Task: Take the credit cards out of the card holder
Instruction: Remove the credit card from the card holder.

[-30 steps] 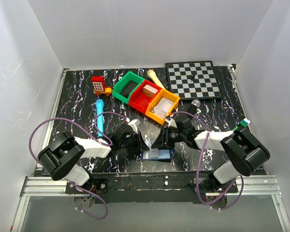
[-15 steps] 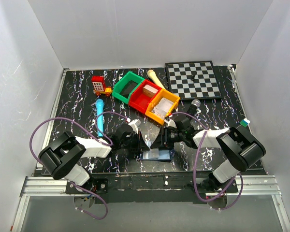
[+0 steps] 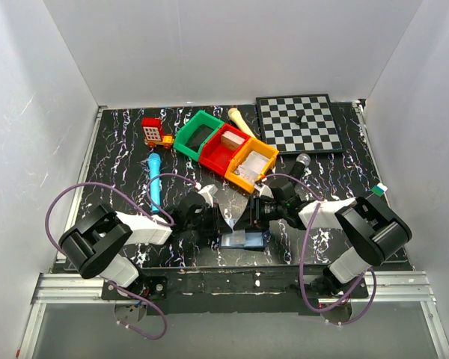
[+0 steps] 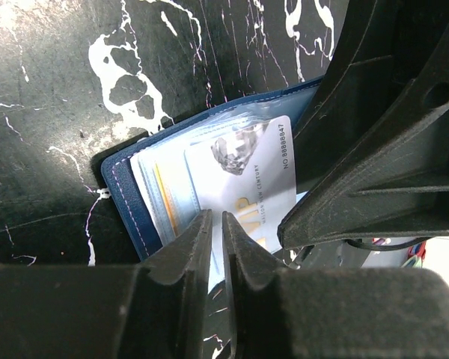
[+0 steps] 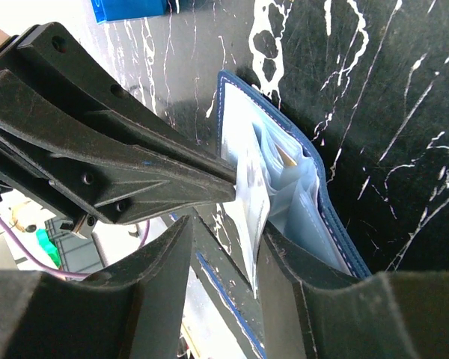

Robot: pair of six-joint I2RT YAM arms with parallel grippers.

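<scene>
The left gripper's fingers are over the VIP card's edge, so it should open and pinch the card holder's edge (image 4: 127, 212), leaving the card free to slide.
The card holder (image 3: 243, 239) lies open on the black marbled table near the front edge, between both grippers. Its navy outside (image 4: 127, 194) and pale blue pockets with several cards show in the left wrist view. My left gripper (image 3: 223, 222) rests against the face of a white VIP credit card (image 4: 247, 172) without gripping it, its fingertips (image 4: 217, 217) almost together. In the right wrist view that card (image 5: 254, 202) stands partly up out of the holder (image 5: 322, 202). My right gripper (image 5: 226, 228) is open astride the card, one finger (image 5: 299, 269) against the pockets.
Green (image 3: 198, 134), red (image 3: 226, 148) and orange (image 3: 252, 163) bins stand in a row behind the grippers. A chessboard (image 3: 298, 123) lies at the back right. A teal toy microphone (image 3: 156, 183) and a red toy block (image 3: 152, 129) lie to the left.
The right arm's elbow has swung a little to the left. Both grippers stay at the card holder, and the left arm has not moved.
</scene>
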